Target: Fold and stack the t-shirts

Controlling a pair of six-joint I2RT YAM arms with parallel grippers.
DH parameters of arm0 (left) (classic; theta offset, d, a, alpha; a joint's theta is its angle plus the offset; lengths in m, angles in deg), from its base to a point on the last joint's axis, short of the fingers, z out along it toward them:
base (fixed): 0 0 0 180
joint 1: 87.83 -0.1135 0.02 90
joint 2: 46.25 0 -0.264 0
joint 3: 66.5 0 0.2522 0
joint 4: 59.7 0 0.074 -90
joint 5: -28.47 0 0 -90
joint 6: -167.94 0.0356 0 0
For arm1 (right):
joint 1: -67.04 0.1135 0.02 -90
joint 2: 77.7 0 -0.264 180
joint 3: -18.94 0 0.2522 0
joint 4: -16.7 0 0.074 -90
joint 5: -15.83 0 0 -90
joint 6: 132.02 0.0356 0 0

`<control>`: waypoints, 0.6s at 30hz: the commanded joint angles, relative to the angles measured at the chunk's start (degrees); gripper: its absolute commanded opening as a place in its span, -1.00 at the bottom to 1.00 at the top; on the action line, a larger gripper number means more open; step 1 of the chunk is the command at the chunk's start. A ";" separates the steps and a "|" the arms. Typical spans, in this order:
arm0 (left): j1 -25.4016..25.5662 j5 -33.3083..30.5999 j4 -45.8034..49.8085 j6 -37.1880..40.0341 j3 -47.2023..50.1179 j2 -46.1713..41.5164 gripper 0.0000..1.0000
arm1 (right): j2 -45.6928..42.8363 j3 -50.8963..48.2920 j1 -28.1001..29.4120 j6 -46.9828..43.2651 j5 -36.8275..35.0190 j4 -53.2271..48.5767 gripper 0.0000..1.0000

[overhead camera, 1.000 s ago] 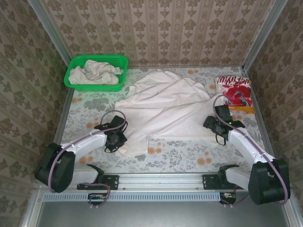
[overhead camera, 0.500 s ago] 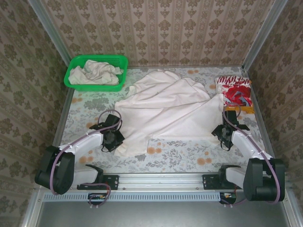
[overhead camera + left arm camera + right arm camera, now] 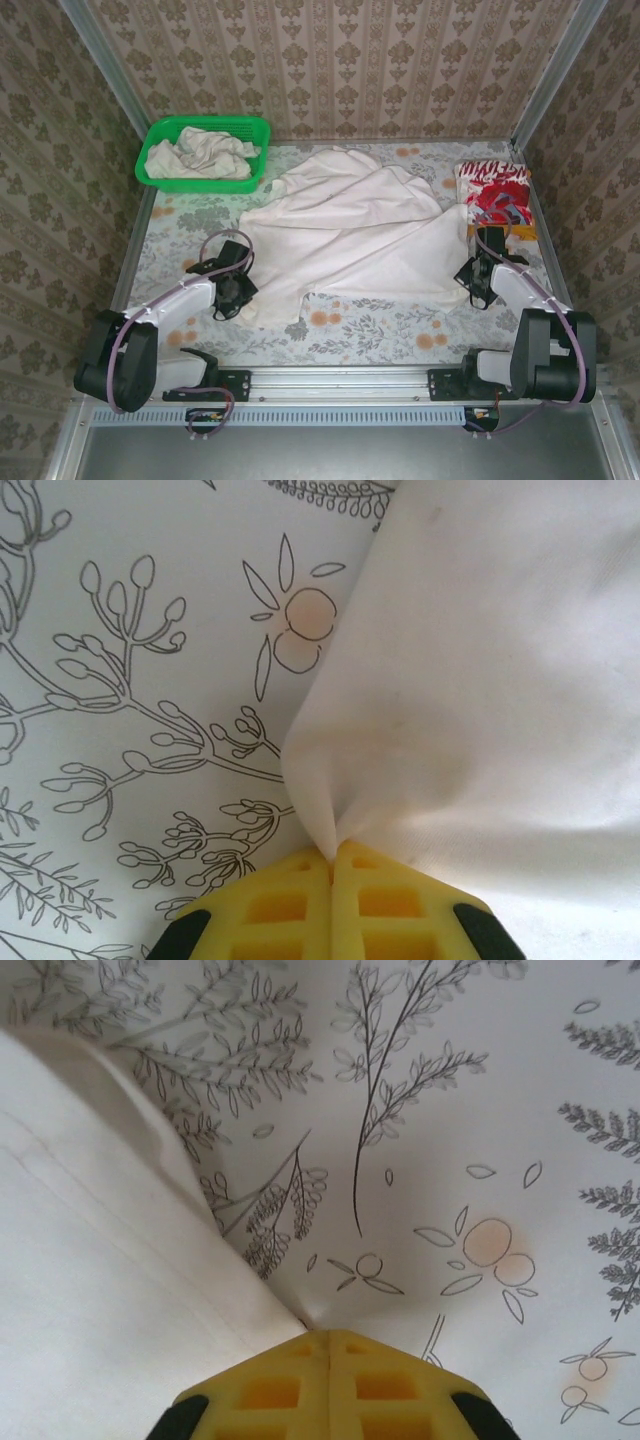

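Note:
Next, I let go of the shirt's near corner with my right gripper in the air above the flowered table (image 3: 442,308), just behind the orange blossoms.
A large off-white t-shirt (image 3: 350,235) lies spread and rumpled across the middle of the flowered table. My left gripper (image 3: 243,298) is shut on its near left corner; in the left wrist view the cloth (image 3: 470,680) bunches into the closed yellow fingertips (image 3: 333,852). My right gripper (image 3: 474,274) is shut on the shirt's near right corner. In the right wrist view the hem (image 3: 100,1290) runs into the closed tip (image 3: 327,1335). A folded red-and-white t-shirt (image 3: 493,190) lies at the far right. Another off-white t-shirt (image 3: 203,155) sits crumpled in the basket.
The green mesh basket (image 3: 160,130) stands at the back left corner. Patterned walls close in the table on three sides. A metal rail (image 3: 340,382) with both arm bases runs along the near edge. Bare tablecloth (image 3: 380,330) shows between the shirt and the rail.
My right gripper moved right to the shirt's near right corner and closed on it. The left gripper stayed shut on its corner and shifted slightly left.

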 commanded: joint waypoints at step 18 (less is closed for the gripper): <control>-5.07 -5.78 6.10 5.30 -6.56 -8.64 -1.00 | -15.65 13.38 0.35 -21.53 19.53 13.91 -1.00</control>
